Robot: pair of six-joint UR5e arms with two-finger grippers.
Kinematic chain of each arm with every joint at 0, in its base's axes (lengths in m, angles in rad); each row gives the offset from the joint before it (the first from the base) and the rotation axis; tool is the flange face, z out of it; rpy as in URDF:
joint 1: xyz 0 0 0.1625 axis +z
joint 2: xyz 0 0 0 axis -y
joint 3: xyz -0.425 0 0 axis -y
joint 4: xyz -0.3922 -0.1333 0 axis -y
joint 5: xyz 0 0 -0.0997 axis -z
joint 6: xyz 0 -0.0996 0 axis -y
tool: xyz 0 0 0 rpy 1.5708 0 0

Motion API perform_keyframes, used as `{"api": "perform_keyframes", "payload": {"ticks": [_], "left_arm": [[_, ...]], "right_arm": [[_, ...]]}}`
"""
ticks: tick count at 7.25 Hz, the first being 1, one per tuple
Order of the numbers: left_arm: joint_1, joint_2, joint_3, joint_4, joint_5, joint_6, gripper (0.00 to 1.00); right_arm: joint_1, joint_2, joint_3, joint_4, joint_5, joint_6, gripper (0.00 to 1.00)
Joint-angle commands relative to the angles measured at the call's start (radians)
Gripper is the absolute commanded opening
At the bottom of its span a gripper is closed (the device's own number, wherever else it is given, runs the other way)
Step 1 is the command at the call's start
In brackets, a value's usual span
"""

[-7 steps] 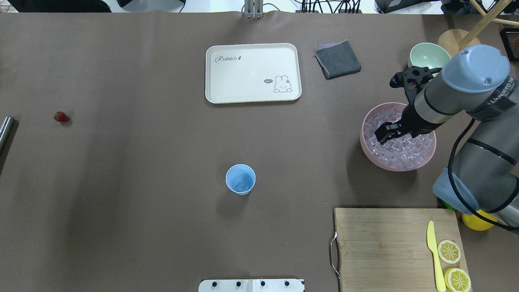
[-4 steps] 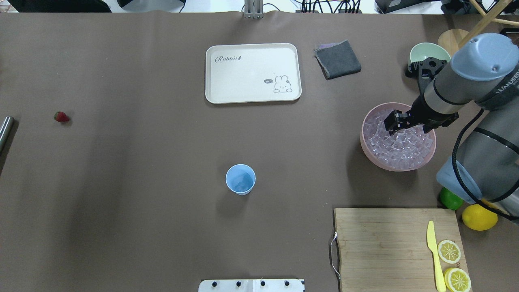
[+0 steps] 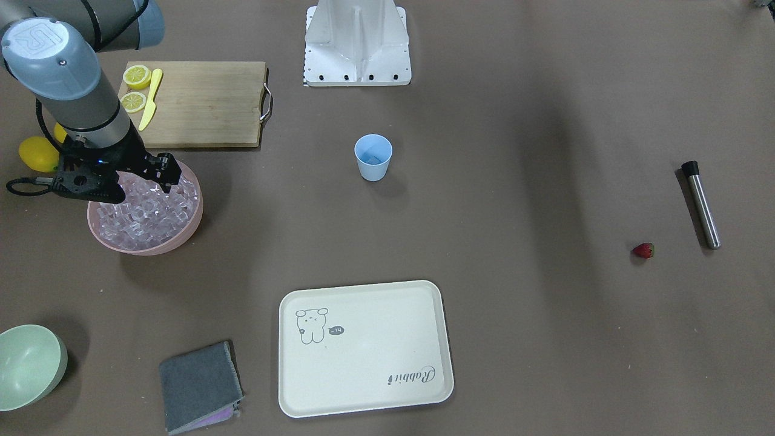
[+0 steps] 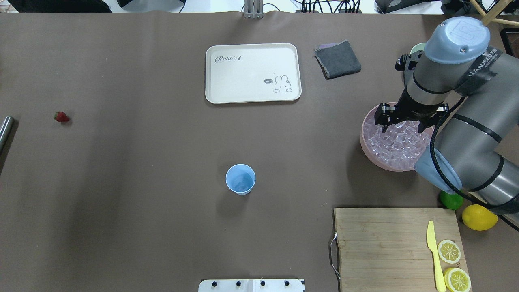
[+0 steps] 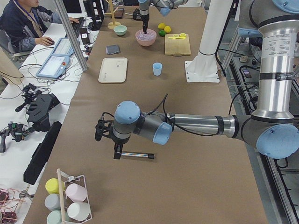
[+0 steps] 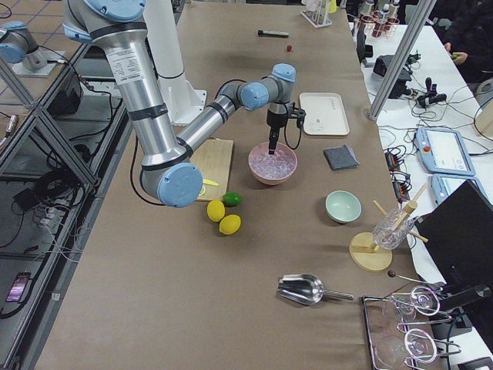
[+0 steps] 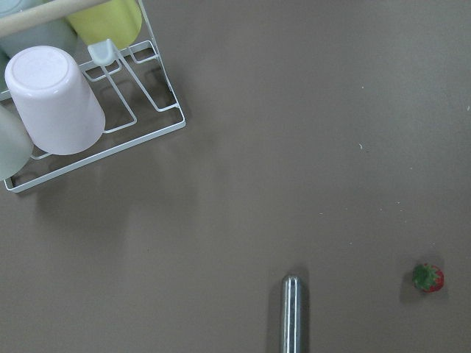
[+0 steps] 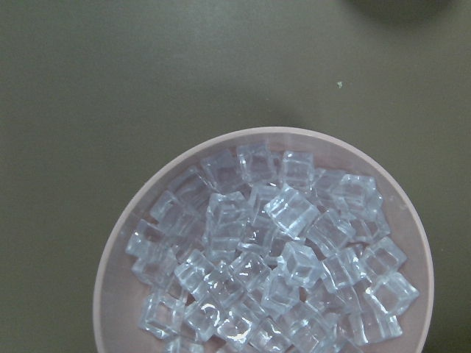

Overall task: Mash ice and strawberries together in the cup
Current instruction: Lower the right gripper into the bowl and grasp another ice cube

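Observation:
An ice cube in the pink bowl, at the bowl's side (image 3: 173, 192) nearest the cutting board, should be gripped next by my right gripper.
The light-blue cup (image 4: 240, 179) stands upright mid-table. Ice (image 4: 395, 142) fills the pink bowl (image 4: 367, 150) at the right; the right wrist view looks straight down on the cubes (image 8: 272, 257). My right gripper (image 4: 385, 121) hangs over the bowl's middle, above the ice; it is open. The strawberry (image 4: 61, 117) lies far left, beside a steel rod (image 3: 702, 206). My left gripper (image 5: 117, 151) hovers over that rod's end, and its state cannot be told.
A cream tray (image 4: 253, 73) and a grey cloth (image 4: 337, 59) lie at the far side. The cutting board (image 4: 389, 243) carries a yellow knife (image 4: 434, 255) and lemon slices. A lime (image 4: 450, 200) and lemon (image 4: 479, 217) sit by the right arm. A cup rack (image 7: 88, 110) stands near the left wrist.
My right gripper has stayed over the ice in the bowl while the arm shifted. Cup and strawberry have stayed put.

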Motion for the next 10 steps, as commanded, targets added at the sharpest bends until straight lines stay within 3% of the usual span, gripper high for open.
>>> {"api": "perform_keyframes", "payload": {"ticks": [1,3,7,10], "left_arm": [[0.000,0.000,-0.013,-0.002,-0.001,-0.001,0.98],[-0.001,0.000,-0.039,-0.011,-0.002,-0.001,0.98],[0.000,-0.003,-0.078,-0.013,-0.001,-0.001,0.98],[0.000,-0.003,-0.084,-0.013,-0.002,-0.001,0.98]], "right_arm": [[-0.034,-0.019,-0.004,-0.014,-0.002,0.058,0.90],[-0.091,-0.004,-0.059,-0.007,0.006,0.123,0.87],[-0.083,-0.007,-0.057,-0.039,0.041,0.139,0.85],[-0.082,0.021,-0.048,-0.109,0.043,0.150,0.70]]}}
